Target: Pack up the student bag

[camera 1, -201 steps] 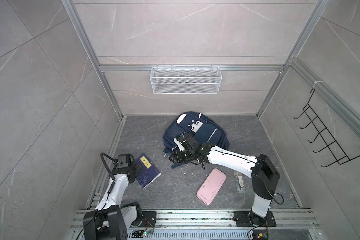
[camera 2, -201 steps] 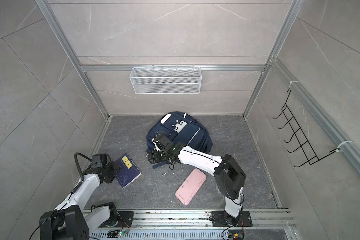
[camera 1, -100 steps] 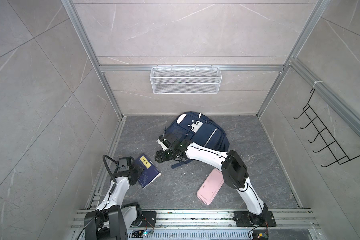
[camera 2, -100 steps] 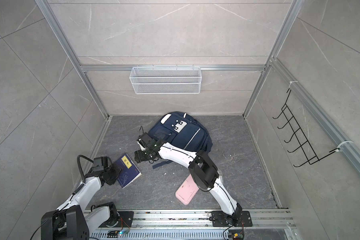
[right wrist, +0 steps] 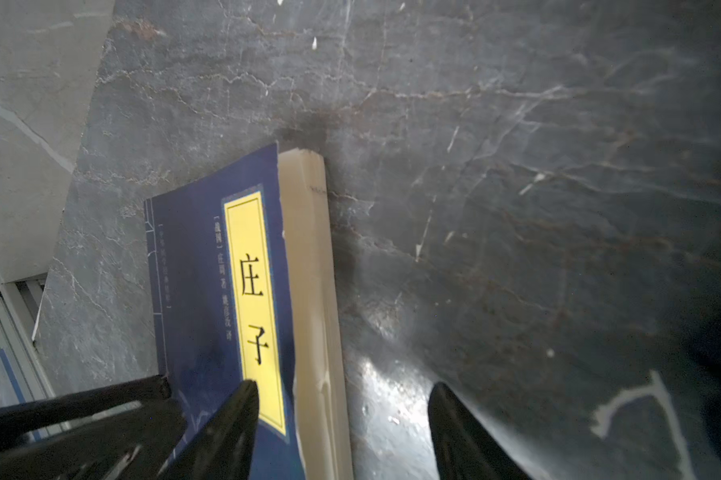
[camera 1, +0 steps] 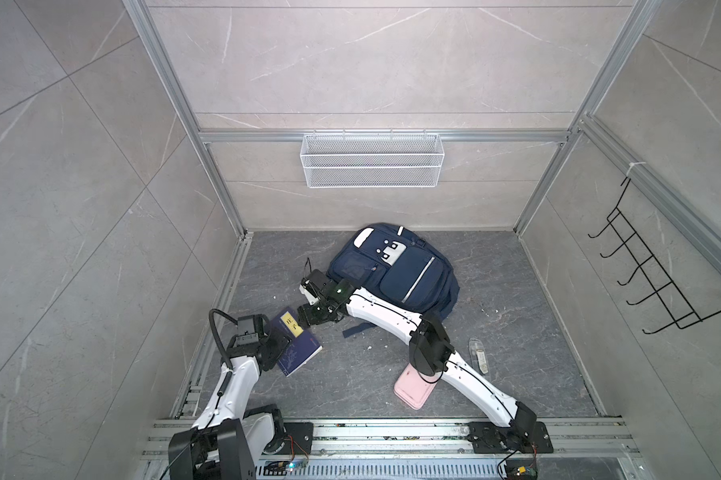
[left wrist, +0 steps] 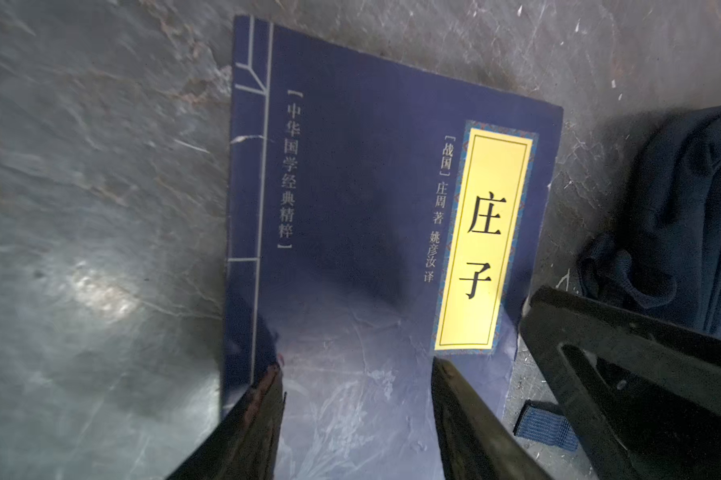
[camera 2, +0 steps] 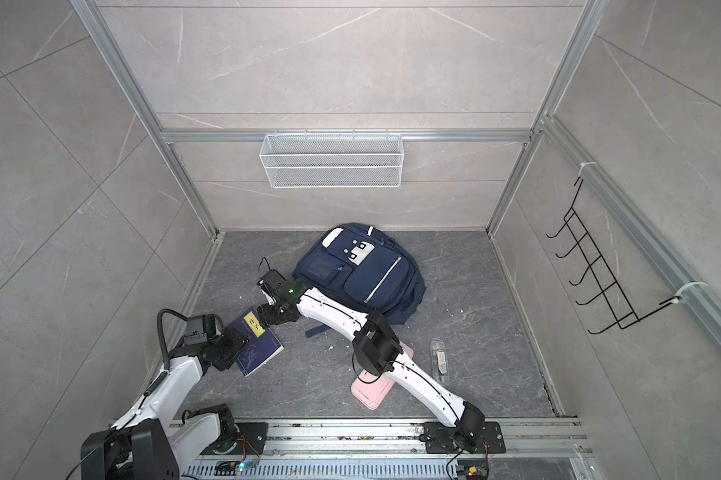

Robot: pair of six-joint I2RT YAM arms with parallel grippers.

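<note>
The navy book's spine (camera 1: 280, 360) (left wrist: 231, 324) is the bound edge away from the yellow label. My left gripper will go there next and close around the middle of the spine.
The student bag (camera 1: 396, 274) (camera 2: 363, 274), navy with white patches and a silver stripe, lies flat at the back of the floor. A navy book with a yellow label (camera 1: 298, 343) (camera 2: 259, 340) (left wrist: 350, 187) (right wrist: 201, 291) lies front-left of it. My left gripper (camera 1: 283, 348) (camera 2: 239, 351) (left wrist: 356, 374) is open, its fingers over the book's near cover. My right gripper (camera 1: 309, 318) (camera 2: 270, 316) (right wrist: 342, 390) is open at the book's far corner. One of its fingers is over the cover, the other over bare floor, with the page edge between them.
A pink oblong case (camera 1: 413, 390) (camera 2: 367, 392) lies on the floor under the right arm. A small clear item (camera 1: 479, 355) lies to its right. A loose blue strap (camera 1: 356, 330) trails from the bag. A wire basket (camera 1: 371, 160) and a hook rack (camera 1: 641, 282) hang on the walls.
The right arm has swung left from the bag's front edge to the book's far corner, jaws narrowing slightly. The left gripper has shifted a little along the book.
</note>
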